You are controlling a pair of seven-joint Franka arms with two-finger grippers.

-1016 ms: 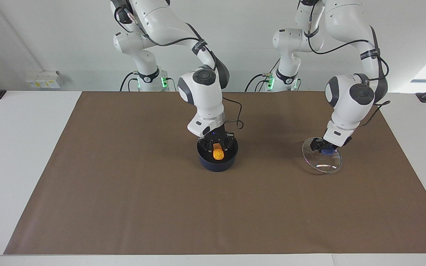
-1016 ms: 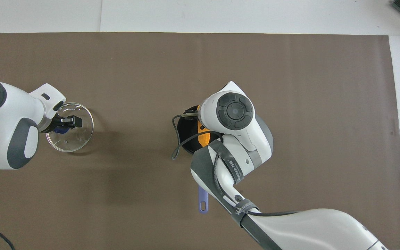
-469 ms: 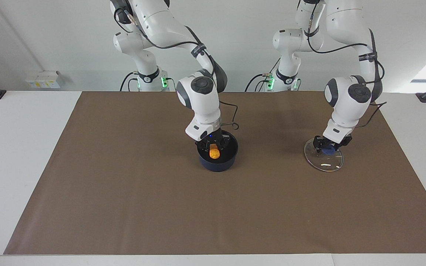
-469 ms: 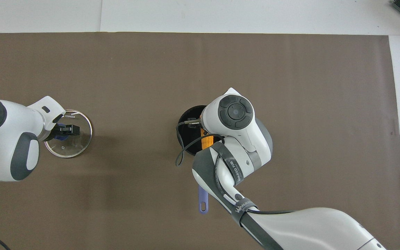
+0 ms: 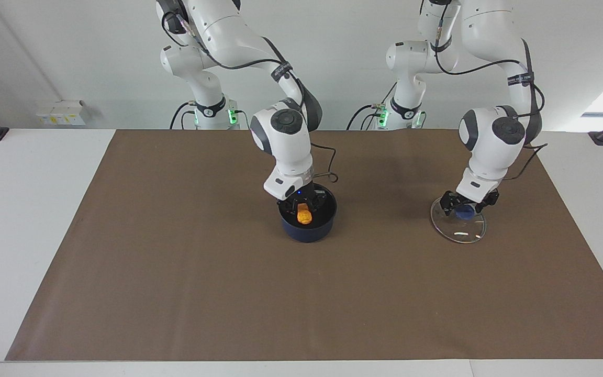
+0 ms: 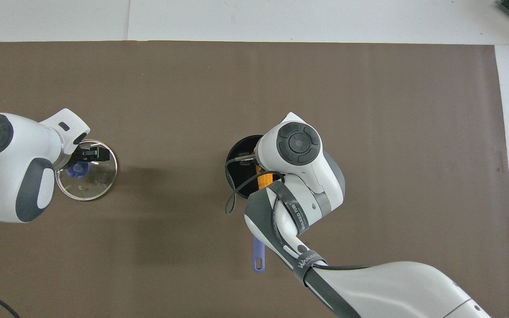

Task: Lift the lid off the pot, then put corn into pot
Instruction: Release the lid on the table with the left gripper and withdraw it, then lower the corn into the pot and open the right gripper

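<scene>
Next, I release the orange corn from my right gripper on the navy pot's black inside (image 6: 256,167), in line with the pot's blue handle.
The navy pot (image 5: 308,230) stands mid-table, its black inside also showing in the overhead view (image 6: 240,154), and its blue handle (image 6: 258,256) points toward the robots. My right gripper (image 5: 304,205) reaches down into the pot, shut on the top of the orange corn (image 5: 304,214), which hangs inside the rim. In the overhead view the arm hides most of the corn (image 6: 264,180). The glass lid (image 5: 458,229) lies flat on the mat toward the left arm's end. My left gripper (image 5: 466,204) is open just above its blue knob (image 5: 466,211), not holding it.
A brown mat (image 5: 176,272) covers most of the white table. A black cable (image 6: 229,198) loops from the right wrist over the pot's rim. Small white boxes (image 5: 60,112) sit at the table's edge by the wall.
The left gripper lowered the tilted lid flat onto the mat, let go of the knob and rose slightly. The right gripper shifted a little within the pot with the corn.
</scene>
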